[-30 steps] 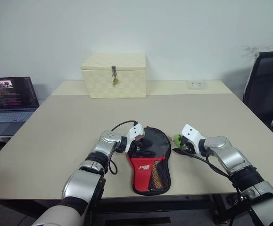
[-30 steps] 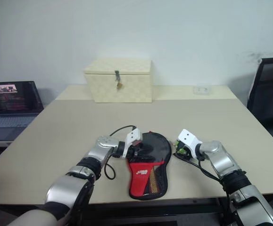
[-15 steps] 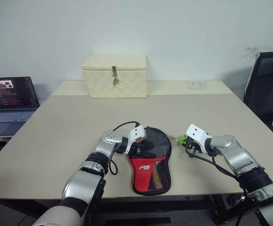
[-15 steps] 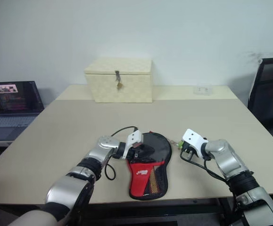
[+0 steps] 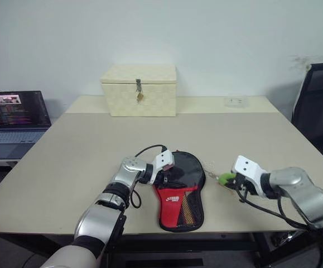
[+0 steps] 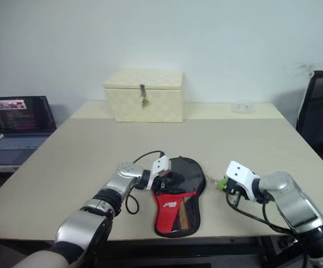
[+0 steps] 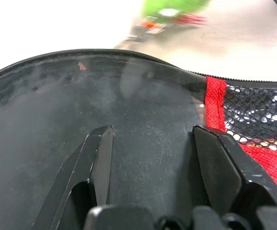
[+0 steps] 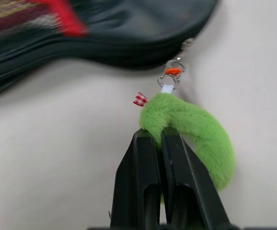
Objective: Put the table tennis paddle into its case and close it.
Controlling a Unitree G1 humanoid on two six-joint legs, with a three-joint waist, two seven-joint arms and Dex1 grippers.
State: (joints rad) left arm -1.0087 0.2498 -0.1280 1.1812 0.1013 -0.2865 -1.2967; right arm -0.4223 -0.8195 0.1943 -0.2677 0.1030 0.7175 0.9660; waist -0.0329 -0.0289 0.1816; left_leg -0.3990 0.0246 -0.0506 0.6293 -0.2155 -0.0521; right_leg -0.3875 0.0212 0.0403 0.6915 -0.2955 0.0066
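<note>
Next, my right gripper lets go of the green charm so that it is hanging over the table's front edge (image 5: 200, 243), by the red end of the case.
The case (image 5: 181, 190) lies flat near the table's front edge, black at the round end with a red mesh part (image 5: 179, 204) toward me. My left gripper (image 5: 164, 176) rests on its left side; in the left wrist view its fingers (image 7: 100, 158) stand open, spread over the black face (image 7: 143, 105). To the right of the case, my right gripper (image 5: 232, 180) is shut on the green charm (image 5: 225, 178). The right wrist view shows this gripper (image 8: 158, 136) pinching the fuzzy charm (image 8: 195, 129), whose small chain leads to the case's edge (image 8: 128, 28). The table tennis paddle is hidden.
A cream woven box (image 5: 139, 89) with a metal latch stands at the back of the table (image 5: 94, 139). An open laptop (image 5: 16, 120) sits on a side desk at the left. A black chair (image 5: 320, 100) stands at the right, and a small white item (image 5: 235, 101) lies at the back right.
My right gripper closed on the green charm and drew it right and toward the front edge, away from the case. The left gripper has stayed on the case.
</note>
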